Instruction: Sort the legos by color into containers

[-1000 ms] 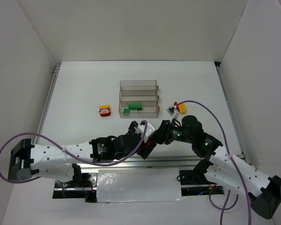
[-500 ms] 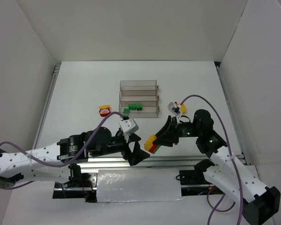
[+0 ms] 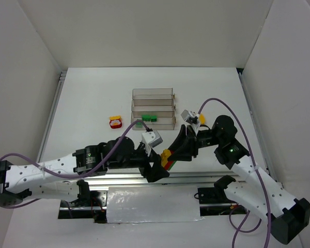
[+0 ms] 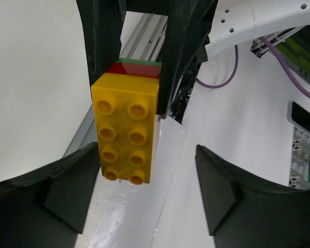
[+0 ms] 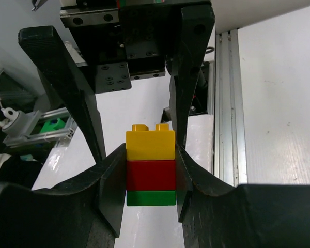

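Next, I clamp yellow and red with my left gripper before my right gripper takes just the green brick [image 5: 151, 198], because my right gripper's fingers span the red and green bricks.
My right gripper [image 5: 151, 181] is shut on a lego stack [image 5: 150, 168] of yellow, red and green bricks, held off the table near the front edge [image 3: 166, 157]. My left gripper [image 4: 147, 201] is open, its fingers either side of the stack's yellow studded end [image 4: 125, 134], not touching it. The clear stepped containers [image 3: 153, 108] stand mid-table, with several green legos [image 3: 147, 119] in the nearest trough. A yellow-and-red lego pair [image 3: 114, 122] lies left of the tray. A yellow lego [image 3: 200, 118] shows by the right arm's cable.
White walls enclose the table on three sides. A metal rail [image 3: 144, 180] runs along the near edge by the arm bases. Purple cables [image 3: 237, 129] loop off both arms.
The left gripper has moved left and up to face the stack, its open fingers now around the yellow end. The right gripper still holds the stack, now higher up.
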You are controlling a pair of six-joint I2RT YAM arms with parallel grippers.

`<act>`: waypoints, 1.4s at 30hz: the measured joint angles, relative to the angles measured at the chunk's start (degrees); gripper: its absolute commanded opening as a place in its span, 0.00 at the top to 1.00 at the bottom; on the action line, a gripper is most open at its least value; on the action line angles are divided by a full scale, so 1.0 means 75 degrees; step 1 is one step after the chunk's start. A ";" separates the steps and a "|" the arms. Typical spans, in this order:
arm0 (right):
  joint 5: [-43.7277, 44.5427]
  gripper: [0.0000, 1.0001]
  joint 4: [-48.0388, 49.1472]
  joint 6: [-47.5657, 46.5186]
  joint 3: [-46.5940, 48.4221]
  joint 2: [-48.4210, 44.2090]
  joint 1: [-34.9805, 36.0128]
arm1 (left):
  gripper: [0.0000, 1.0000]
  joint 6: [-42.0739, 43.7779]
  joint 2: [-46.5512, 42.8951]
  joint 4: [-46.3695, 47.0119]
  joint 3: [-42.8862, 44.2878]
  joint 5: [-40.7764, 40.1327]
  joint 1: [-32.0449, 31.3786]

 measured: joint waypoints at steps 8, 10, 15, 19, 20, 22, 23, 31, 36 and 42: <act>0.0122 1.00 -0.0425 -0.0350 0.0114 0.0149 0.0286 | 0.55 -0.0122 0.0032 0.0023 0.0064 0.0510 0.0548; 0.0114 1.00 -0.0460 -0.0379 0.0175 0.0198 0.0297 | 0.55 -0.0108 0.0035 0.0052 0.0064 0.0708 0.0653; 0.0242 1.00 -0.0460 -0.0323 0.0207 0.0289 0.0425 | 0.39 -0.0117 0.0087 0.0067 0.0064 0.0988 0.0775; 0.0420 1.00 -0.0522 -0.0297 0.0268 0.0484 0.0586 | 0.54 -0.0119 0.0254 0.0195 0.0064 0.1134 0.0833; 0.0396 1.00 -0.0536 -0.0271 0.0271 0.0504 0.0592 | 0.60 -0.0087 0.0262 0.0154 0.0064 0.1201 0.0854; 0.0318 0.98 -0.0545 -0.0297 0.0274 0.0513 0.0609 | 0.87 -0.0093 0.0262 0.0122 0.0061 0.1335 0.0895; 0.0318 0.93 -0.0542 -0.0297 0.0280 0.0513 0.0621 | 0.95 -0.0111 0.0262 0.0125 0.0061 0.1370 0.0903; 0.1072 0.00 -0.0248 0.0149 0.0201 0.0469 0.0557 | 1.00 -0.0152 0.0026 0.0117 0.0006 0.1198 0.1075; 0.2049 0.01 0.1192 0.1539 -0.0801 -0.0015 0.0239 | 1.00 -0.0318 -0.0746 0.0204 -0.0286 0.1078 0.1542; 0.2334 0.07 0.3456 0.3585 -0.1673 0.0128 0.0245 | 1.00 -0.0388 -0.1014 0.0440 -0.0385 0.1218 0.1789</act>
